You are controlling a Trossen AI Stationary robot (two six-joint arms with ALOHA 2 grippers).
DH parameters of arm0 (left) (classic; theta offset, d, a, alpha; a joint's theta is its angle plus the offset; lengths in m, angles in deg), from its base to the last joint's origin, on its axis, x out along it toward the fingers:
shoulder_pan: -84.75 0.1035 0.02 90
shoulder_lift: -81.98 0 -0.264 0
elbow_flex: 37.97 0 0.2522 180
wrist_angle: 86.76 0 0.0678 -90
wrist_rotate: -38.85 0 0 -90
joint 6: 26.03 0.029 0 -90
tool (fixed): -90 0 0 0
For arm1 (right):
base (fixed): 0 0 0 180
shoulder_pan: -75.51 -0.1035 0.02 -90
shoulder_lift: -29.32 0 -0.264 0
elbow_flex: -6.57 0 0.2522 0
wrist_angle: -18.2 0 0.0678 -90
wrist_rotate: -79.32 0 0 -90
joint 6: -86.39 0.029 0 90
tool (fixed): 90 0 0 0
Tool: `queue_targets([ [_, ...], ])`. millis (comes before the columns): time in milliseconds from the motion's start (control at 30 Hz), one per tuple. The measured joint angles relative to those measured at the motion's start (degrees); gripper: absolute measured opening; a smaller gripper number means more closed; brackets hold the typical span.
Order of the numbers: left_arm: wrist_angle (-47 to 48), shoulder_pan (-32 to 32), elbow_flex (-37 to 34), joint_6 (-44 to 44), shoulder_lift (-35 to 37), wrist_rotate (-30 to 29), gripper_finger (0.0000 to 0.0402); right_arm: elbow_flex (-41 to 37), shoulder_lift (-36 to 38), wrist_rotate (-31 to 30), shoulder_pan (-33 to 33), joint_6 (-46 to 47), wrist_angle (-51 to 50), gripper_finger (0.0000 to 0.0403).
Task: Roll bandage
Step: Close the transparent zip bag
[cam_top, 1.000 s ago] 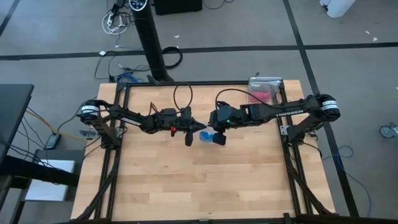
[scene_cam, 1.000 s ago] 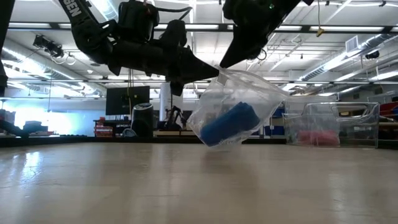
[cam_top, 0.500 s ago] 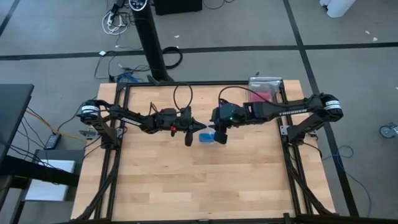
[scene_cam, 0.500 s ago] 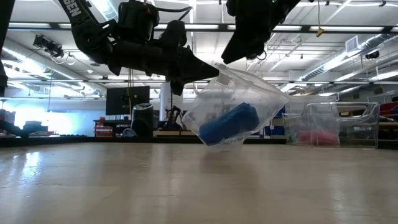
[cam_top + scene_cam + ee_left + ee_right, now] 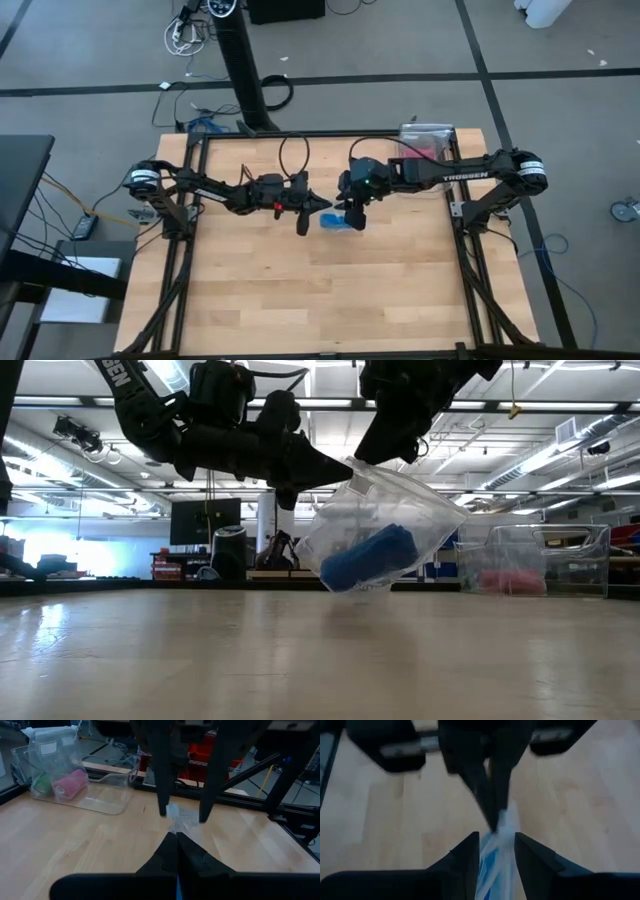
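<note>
Next, my right gripper pinches the bag's upper edge point(image 5: 378, 472) while my left gripper takes it anew, because the bag hangs slanted from its top corner in my left gripper.
The bandage point(image 5: 368, 558) is a rolled blue cylinder lying inside a clear plastic bag point(image 5: 390, 520), which hangs above the table's middle. My left gripper point(image 5: 176, 837) is shut on the bag's top corner. My right gripper point(image 5: 496, 852) is open, slanting down from the right. Its fingers stand on either side of the bag's upper edge point(image 5: 502, 827), just behind the left fingertips. In the high view the blue roll point(image 5: 335, 221) shows between the two grippers. I cannot tell whether the right fingers touch the plastic. My left gripper pinches the clear bag's upper corner point(image 5: 347, 470) between its two shut fingertips, coming nearly level from the table's left. The bag hangs below and to the right of the fingers, clear of the table, with the blue roll resting in its lower end.
A clear bin point(image 5: 425, 145) stands at the table's far right corner, holding bagged pink point(image 5: 70, 782) and green point(image 5: 42, 785) rolls. Bare wood point(image 5: 320, 290) spreads over the near half of the table.
My right gripper has rolled about its wrist and swung slightly toward the far edge, staying at the bag's top. The bag with the blue roll keeps hanging from my left gripper in about the same place.
</note>
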Motion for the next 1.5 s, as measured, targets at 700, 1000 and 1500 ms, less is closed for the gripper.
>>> queue_targets([
  [700, -0.26, 0.77, 0.00, -3.27, 0.00, 1.15, 0.0027, 0.00, -0.28, -1.80, -1.27, -4.26, -0.73, 0.0015],
  [1000, -0.01, 2.05, 0.02, -3.15, 0.00, 6.47, 0.0093, 0.00, -0.11, -4.88, -2.42, -5.06, -2.30, 0.0014],
  [1500, 2.10, 2.16, 1.61, -3.17, -0.02, 9.64, 0.0108, 0.00, 0.92, -4.83, -3.08, -5.22, -2.33, 0.0013],
])
